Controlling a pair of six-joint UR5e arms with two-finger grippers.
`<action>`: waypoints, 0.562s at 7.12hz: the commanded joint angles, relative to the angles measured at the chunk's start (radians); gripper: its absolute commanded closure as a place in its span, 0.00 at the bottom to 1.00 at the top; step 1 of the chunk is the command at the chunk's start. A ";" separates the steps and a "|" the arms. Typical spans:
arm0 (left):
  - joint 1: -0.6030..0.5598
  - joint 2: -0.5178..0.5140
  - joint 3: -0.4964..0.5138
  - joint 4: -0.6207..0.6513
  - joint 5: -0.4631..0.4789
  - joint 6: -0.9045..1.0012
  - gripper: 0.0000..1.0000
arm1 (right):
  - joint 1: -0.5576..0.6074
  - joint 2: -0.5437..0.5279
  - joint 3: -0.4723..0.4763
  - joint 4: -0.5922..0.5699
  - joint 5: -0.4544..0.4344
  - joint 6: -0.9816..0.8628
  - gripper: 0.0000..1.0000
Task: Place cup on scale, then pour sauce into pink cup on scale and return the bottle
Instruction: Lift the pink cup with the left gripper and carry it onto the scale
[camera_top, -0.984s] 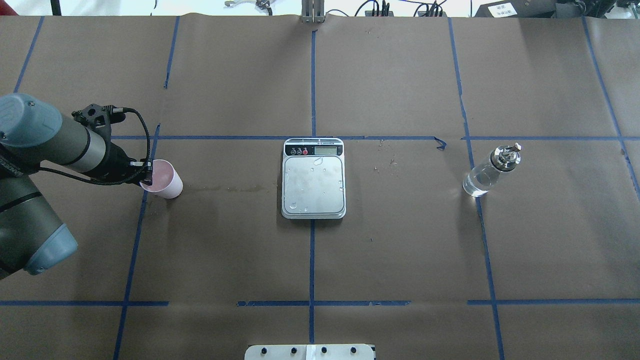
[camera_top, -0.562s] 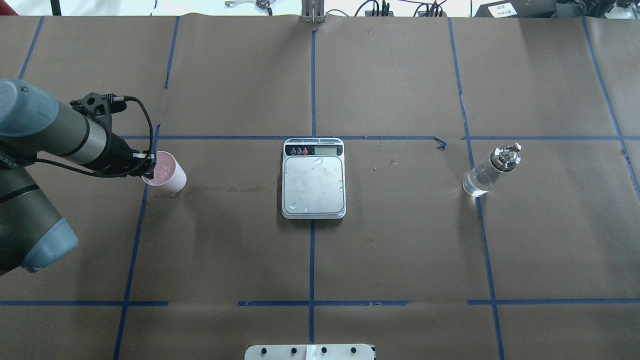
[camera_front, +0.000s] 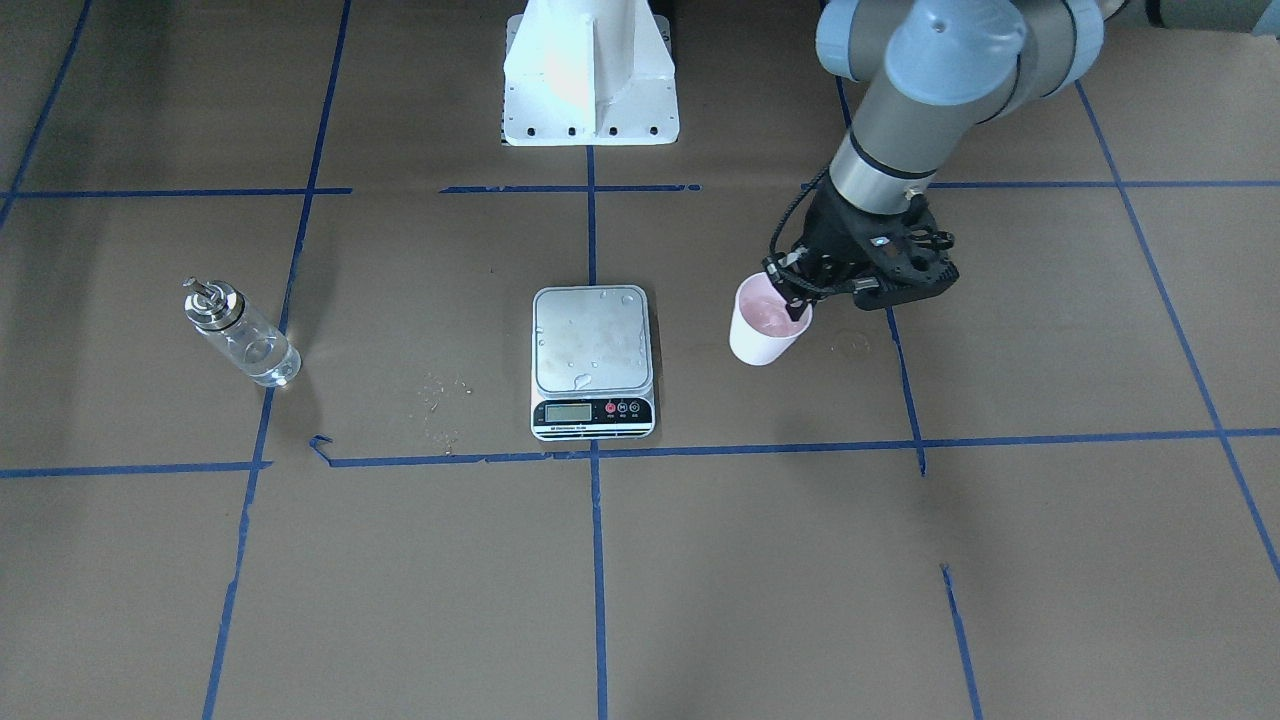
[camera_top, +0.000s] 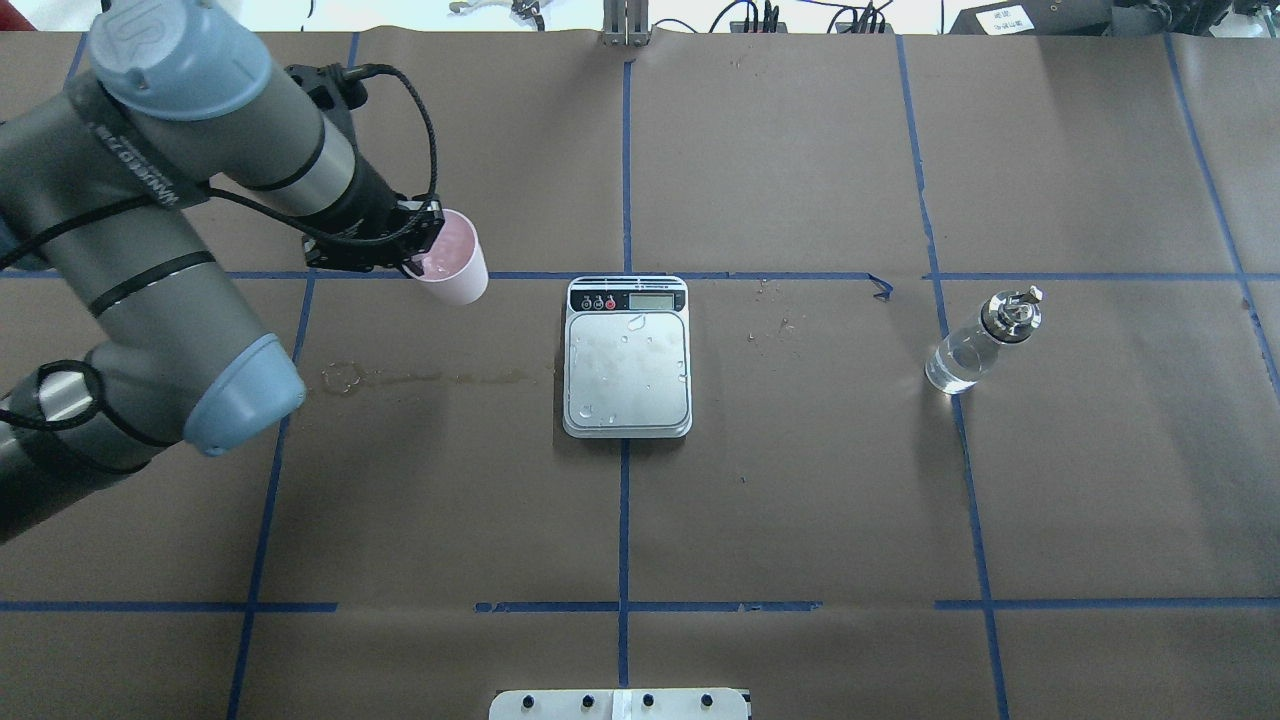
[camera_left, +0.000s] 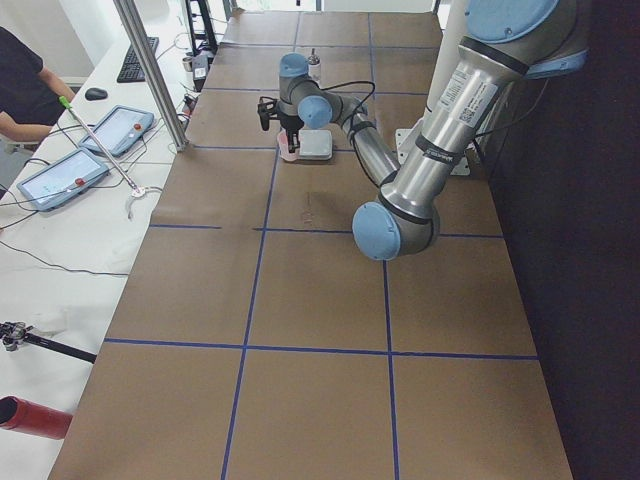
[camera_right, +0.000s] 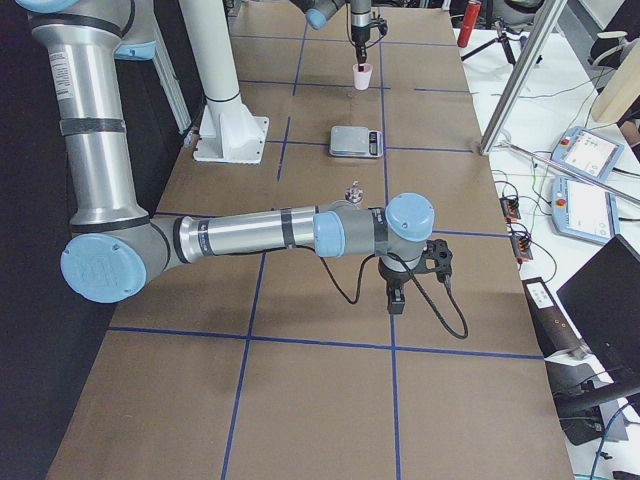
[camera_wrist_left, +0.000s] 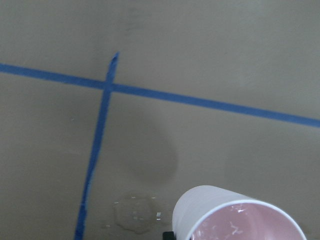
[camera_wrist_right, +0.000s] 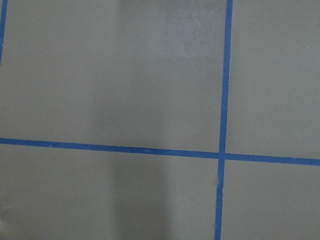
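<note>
My left gripper needs to set the pink cup, which hangs above the table now, down on the middle of the scale's platform (camera_front: 590, 349), behind the scale's display.
The pink cup (camera_top: 455, 268) hangs above the table, left of the scale (camera_top: 627, 375) and a little beyond its display end. My left gripper (camera_top: 418, 262) is shut on the cup's rim, one finger inside; in the front view the gripper (camera_front: 797, 308) holds the cup (camera_front: 762, 328) to the right of the scale (camera_front: 592, 345). The cup's rim shows at the bottom of the left wrist view (camera_wrist_left: 240, 215). The clear glass bottle (camera_top: 975, 345) with clear sauce stands upright at the far right, untouched. My right gripper (camera_right: 397, 295) shows only in the exterior right view, low over the table; I cannot tell its state.
A wet ring (camera_top: 342, 377) marks the brown paper where the cup stood. Water drops lie on the scale's platform. The white robot base plate (camera_front: 590, 90) stands behind the scale. Blue tape lines cross the table. Water drops lie between bottle and scale.
My left arm has lifted the cup off the table and carried it right and away from the robot, toward the scale. Scale and bottle have not moved.
</note>
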 joint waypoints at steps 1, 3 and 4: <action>0.155 -0.146 0.136 -0.040 0.117 -0.184 1.00 | 0.000 -0.003 0.004 0.001 0.023 0.000 0.00; 0.196 -0.181 0.205 -0.079 0.135 -0.225 1.00 | 0.000 0.000 0.004 0.001 0.023 0.000 0.00; 0.211 -0.190 0.220 -0.097 0.136 -0.229 1.00 | 0.000 0.000 0.004 0.001 0.025 0.000 0.00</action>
